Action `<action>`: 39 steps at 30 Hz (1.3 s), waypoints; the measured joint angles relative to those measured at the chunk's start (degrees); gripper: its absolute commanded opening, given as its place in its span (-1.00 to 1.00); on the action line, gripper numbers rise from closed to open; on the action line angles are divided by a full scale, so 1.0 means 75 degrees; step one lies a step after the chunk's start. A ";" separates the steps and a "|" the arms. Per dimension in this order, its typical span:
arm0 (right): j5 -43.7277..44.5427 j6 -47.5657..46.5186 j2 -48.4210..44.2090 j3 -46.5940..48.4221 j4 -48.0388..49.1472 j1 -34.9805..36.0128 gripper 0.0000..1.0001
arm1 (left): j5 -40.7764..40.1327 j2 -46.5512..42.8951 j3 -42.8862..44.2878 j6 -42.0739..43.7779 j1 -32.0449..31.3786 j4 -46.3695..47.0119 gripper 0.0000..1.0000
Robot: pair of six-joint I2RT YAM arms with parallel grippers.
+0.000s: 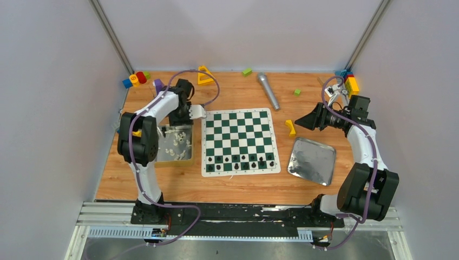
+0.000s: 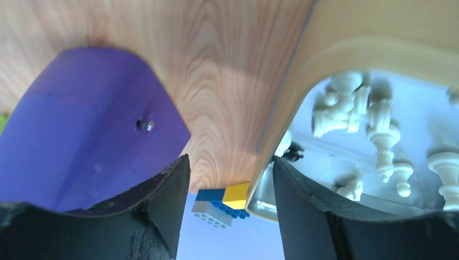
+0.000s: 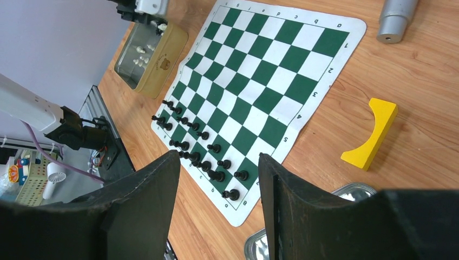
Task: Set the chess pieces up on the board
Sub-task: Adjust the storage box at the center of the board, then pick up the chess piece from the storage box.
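Observation:
Next, I close my left gripper on the black chess piece (image 1: 163, 131) (image 2: 293, 153) in the gold tin, against its far side, next to the white chess pieces.
The green and white checkered board (image 1: 238, 132) lies mid-table, also in the right wrist view (image 3: 270, 70). Black chess pieces (image 1: 241, 161) (image 3: 200, 146) stand on its two nearest rows. White chess pieces (image 1: 176, 142) (image 2: 373, 127) lie loose in a gold tin (image 1: 188, 157) (image 3: 157, 59) left of the board. My left gripper (image 1: 183, 123) (image 2: 230, 162) hangs open over the tin's far rim with nothing between its fingers. My right gripper (image 1: 303, 122) (image 3: 219, 157) is open and empty, right of the board, pointing left.
A shiny metal tray (image 1: 312, 160) sits right of the board, with a yellow arch block (image 1: 290, 127) (image 3: 373, 132) beside it. A microphone (image 1: 269, 91) lies behind the board. Toy blocks (image 1: 135, 78) line the far edge. A purple block (image 2: 81, 124) sits close to the left gripper.

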 measured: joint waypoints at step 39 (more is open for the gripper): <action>-0.0032 -0.0015 0.0143 -0.0003 -0.0050 0.0000 0.12 | 0.1431 -0.1087 -0.1740 -0.6691 0.1985 0.1169 -0.27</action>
